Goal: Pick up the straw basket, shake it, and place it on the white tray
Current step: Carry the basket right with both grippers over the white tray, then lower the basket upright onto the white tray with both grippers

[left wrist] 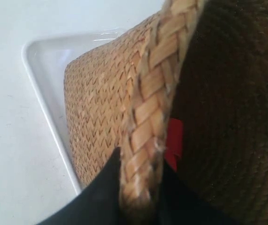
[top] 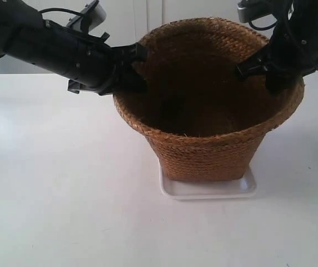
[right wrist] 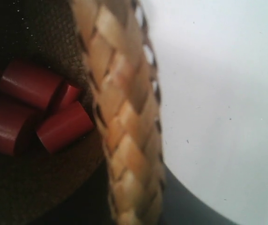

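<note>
Next, my right hand releases the straw basket on the white tray (top: 209,166), just behind its bare front edge.
The straw basket (top: 206,147) stands upright with its base on the white tray (top: 208,189). In the exterior view the arm at the left clamps the basket's left rim with its gripper (top: 138,68), and the arm at the right clamps the right rim with its gripper (top: 262,69). In the left wrist view my left gripper (left wrist: 141,187) is shut on the braided rim (left wrist: 148,112), one finger outside, one inside; the white tray (left wrist: 42,89) lies under the basket. My right gripper (right wrist: 136,197) is likewise shut on the rim (right wrist: 120,108). Red cylinders (right wrist: 35,108) lie inside the basket.
The white table (top: 59,189) spreads around the tray on every side. A pale wall or cabinet front (top: 148,14) runs behind the basket. A red piece (left wrist: 174,140) shows inside the basket near the left gripper's inner finger.
</note>
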### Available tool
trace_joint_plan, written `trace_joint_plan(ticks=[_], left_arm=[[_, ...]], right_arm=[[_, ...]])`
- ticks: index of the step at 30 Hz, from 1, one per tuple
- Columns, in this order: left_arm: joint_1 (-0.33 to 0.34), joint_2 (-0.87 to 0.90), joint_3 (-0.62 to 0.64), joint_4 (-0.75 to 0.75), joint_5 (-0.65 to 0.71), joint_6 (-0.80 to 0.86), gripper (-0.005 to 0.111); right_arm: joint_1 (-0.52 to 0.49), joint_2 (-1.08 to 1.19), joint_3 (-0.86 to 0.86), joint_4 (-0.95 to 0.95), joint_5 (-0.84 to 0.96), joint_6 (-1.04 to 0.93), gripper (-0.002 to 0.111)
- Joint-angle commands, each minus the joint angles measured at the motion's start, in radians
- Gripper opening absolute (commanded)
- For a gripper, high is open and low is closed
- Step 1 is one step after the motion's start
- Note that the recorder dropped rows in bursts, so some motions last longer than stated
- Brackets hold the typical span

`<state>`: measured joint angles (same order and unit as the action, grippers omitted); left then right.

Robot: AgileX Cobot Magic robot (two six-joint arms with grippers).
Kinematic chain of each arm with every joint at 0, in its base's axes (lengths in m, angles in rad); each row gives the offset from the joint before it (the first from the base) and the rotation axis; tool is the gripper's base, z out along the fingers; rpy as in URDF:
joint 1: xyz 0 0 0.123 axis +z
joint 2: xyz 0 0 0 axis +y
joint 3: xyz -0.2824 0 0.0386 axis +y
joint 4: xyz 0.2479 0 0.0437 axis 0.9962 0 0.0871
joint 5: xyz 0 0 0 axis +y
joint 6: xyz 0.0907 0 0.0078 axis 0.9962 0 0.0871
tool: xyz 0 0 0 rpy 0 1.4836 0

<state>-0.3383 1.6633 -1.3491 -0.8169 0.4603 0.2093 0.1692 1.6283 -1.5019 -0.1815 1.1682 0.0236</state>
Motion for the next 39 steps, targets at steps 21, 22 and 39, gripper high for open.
trace_joint_plan(ticks=[21, 22, 39], left_arm=[[-0.004, 0.034, -0.019, -0.044, -0.049, 0.057, 0.0], [-0.004, 0.036, -0.019, -0.042, -0.049, 0.057, 0.0], [-0.004, 0.036, -0.019, -0.034, -0.066, 0.136, 0.001]], right_arm=[[-0.012, 0.037, 0.003, -0.149, -0.015, 0.02, 0.0], [-0.012, 0.039, 0.003, -0.149, -0.015, 0.032, 0.0], [-0.012, 0.051, 0.004, -0.149, -0.03, 0.072, 0.002]])
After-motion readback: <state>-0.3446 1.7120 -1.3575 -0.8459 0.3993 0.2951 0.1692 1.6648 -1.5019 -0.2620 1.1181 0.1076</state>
